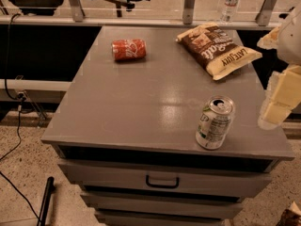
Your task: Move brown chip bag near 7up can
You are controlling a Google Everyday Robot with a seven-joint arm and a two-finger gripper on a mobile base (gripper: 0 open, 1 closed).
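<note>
The near end of the brown chip bag [243, 58], the cream-yellow end that is closer to the 7up can, is the place my gripper should close on.
The brown chip bag [217, 48] lies flat at the far right of the grey cabinet top [141, 98], dark brown with white lettering and cream-yellow ends. The 7up can [215, 123] stands upright near the front right edge, silver and green, its pull-tab top showing. My gripper [276, 108] hangs at the right edge of the view, just past the cabinet's right side, to the right of the can and in front of the bag. It touches neither and holds nothing that I can see.
A red soda can [129, 49] lies on its side at the far left of the top. A drawer with a dark handle [162, 181] is below the front edge. A water bottle [230, 3] stands behind the rail.
</note>
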